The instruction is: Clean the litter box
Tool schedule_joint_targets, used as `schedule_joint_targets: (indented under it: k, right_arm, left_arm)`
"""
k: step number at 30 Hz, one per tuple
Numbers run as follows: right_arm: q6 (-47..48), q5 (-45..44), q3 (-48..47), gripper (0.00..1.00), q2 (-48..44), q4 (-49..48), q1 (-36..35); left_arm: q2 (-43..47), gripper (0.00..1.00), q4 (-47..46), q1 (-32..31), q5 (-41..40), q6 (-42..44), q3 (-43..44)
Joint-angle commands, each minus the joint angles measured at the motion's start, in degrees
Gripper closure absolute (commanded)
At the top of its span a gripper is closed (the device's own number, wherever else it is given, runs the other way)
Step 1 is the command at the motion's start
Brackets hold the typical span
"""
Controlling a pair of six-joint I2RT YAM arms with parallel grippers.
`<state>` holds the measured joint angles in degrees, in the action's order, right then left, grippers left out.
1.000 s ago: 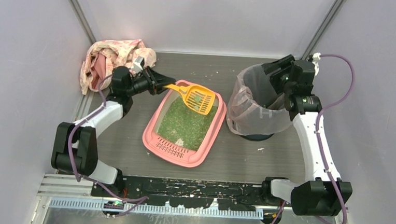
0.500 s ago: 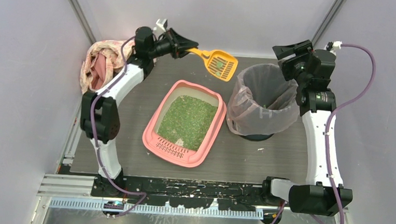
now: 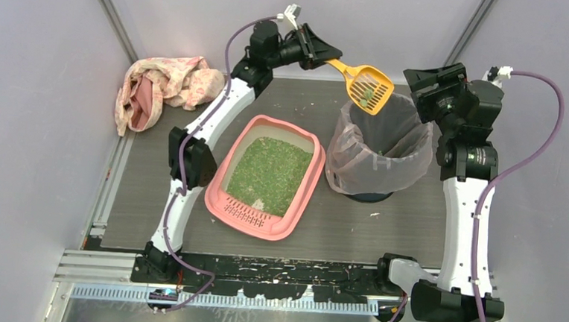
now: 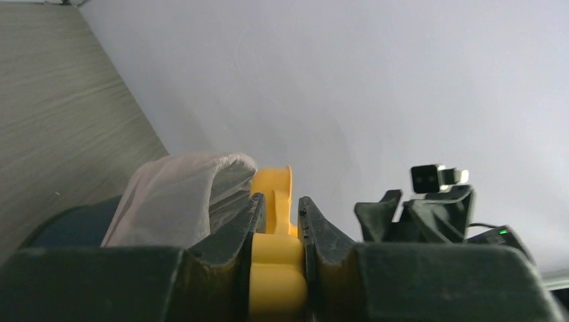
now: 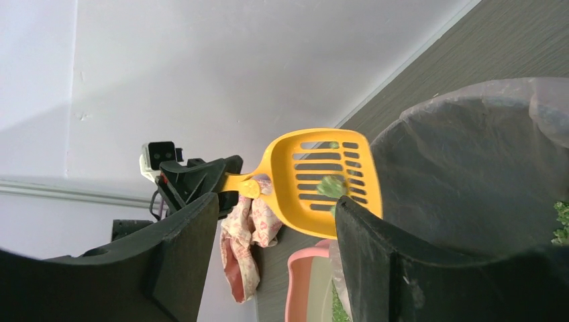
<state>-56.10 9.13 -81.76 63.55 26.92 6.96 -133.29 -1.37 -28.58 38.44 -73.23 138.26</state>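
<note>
I should use my left gripper to let go of the yellow scoop on the green granules inside the pink litter box (image 3: pixel 258 172).
The pink litter box (image 3: pixel 217 193) sits mid-table with green granules (image 3: pixel 269 173) inside and its grate lip toward the near edge. My left gripper (image 3: pixel 325 57) is shut on the handle of a yellow slotted scoop (image 3: pixel 368 88), held high over the far rim of the dark bag-lined bin (image 3: pixel 371 162). A green clump lies in the scoop (image 5: pixel 329 186). The left wrist view shows the yellow handle (image 4: pixel 278 258) clamped between the jaws. My right gripper (image 3: pixel 430 79) is open and empty, raised above the bin's right rim (image 5: pixel 470 174).
A crumpled pink floral cloth (image 3: pixel 163 86) lies at the far left corner. Small bits of litter are scattered on the grey table (image 3: pixel 375 215). Walls close in on the left, right and back.
My left arm has lifted the scoop out of the litter box and swung it right and back, over the bin. My right gripper has risen off the bin's rim.
</note>
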Motion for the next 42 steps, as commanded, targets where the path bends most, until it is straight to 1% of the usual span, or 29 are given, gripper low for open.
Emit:
schedule_joint_targets:
  k: [1, 3, 5, 9, 14, 17, 19, 22, 24, 25, 26, 30, 31, 33, 34, 38, 40, 42]
  right_arm:
    - [3.21, 0.94, -4.09, 0.3, -2.38, 2.35, 0.38]
    - [4.24, 0.98, -4.16, 0.3, -3.07, 2.98, 0.41]
    - [5.09, 0.98, -3.76, 0.3, -3.57, 3.53, 0.46]
    - [5.65, 1.18, -2.09, 0.3, -4.3, 4.37, 0.64]
    - [6.33, 2.45, -1.08, 0.3, -4.25, 5.48, 0.77]
    - [6.86, 2.41, -1.21, 0.3, -4.14, 6.92, 0.75]
    - [7.13, 2.47, -1.21, 0.3, -3.98, 7.33, 0.75]
    - [7.35, 2.41, -1.13, 0.3, -3.72, 7.45, 0.77]
    - [7.01, 2.54, -1.06, 0.3, -3.39, 7.2, 0.76]
    - [6.93, 2.64, -0.97, 0.3, -3.21, 7.04, 0.77]
    - [6.74, 2.58, -0.84, 0.3, -3.2, 6.9, 0.73]
    - [6.52, 2.39, 0.4, 0.3, -3.46, 6.53, 0.77]
    - [6.53, 2.37, 0.78, 0.3, -3.64, 6.49, 0.81]
    - [6.76, 2.26, 1.37, 0.3, -3.95, 6.4, 0.86]
    - [7.05, 1.95, 1.48, 0.3, -4.1, 6.5, 0.88]
    - [7.7, 1.1, 1.69, 0.3, -4.48, 6.54, 1.2]
    - [7.69, 0.81, 1.8, 0.3, -4.65, 6.12, 1.29]
    - [7.55, 0.72, 2.28, 0.3, -4.68, 5.4, 1.37]
  left_arm:
    - [-1.95, 1.0, -5.47, -2.13, -1.2, 9.65, 3.94]
    - [-0.71, 1.0, -10.41, -3.38, -0.78, 15.68, 0.15]
    - [0.22, 1.0, -15.37, -4.44, 1.19, 20.47, -1.41]
    - [-0.02, 1.0, -19.97, -5.34, 6.83, 24.68, 0.83]
    - [0.92, 1.0, -18.67, -5.41, 14.78, 30.79, 4.33]
    - [2.6, 1.0, -17.2, -5.72, 17.8, 35.3, 3.65]
    - [3.62, 1.0, -16.64, -6.02, 19.42, 36.6, 2.91]
    - [4.47, 1.0, -17.87, -6.21, 19.67, 35.88, 2.28]
    - [4.53, 1.0, -19.53, -5.87, 18.16, 33.7, 2.34]
    - [4.53, 1.0, -19.64, -5.47, 16.12, 32.18, 2.67]
    - [4.58, 1.0, -20.02, -4.73, 14.13, 29.65, 3.0]
    - [4.05, 1.0, -30.65, 0.2, 5.64, 13.16, 3.86]
    - [3.9, 1.0, -30.68, 1.52, 4.13, 10.19, 4.83]
    - [5.13, 1.0, -26.93, 4.2, 1.14, 6.81, 4.79]
    - [6.89, 1.0, -25.62, 5.47, -0.31, 6.14, 2.68]
    - [16.31, 1.0, -20.68, 10.46, -6.3, 4.58, -12.22]
    - [21.31, 1.0, -13.16, 12.97, -6.25, 5.82, -18.08]
    - [25.97, 1.0, 1.89, 14.73, -6.46, 11.55, -21.87]
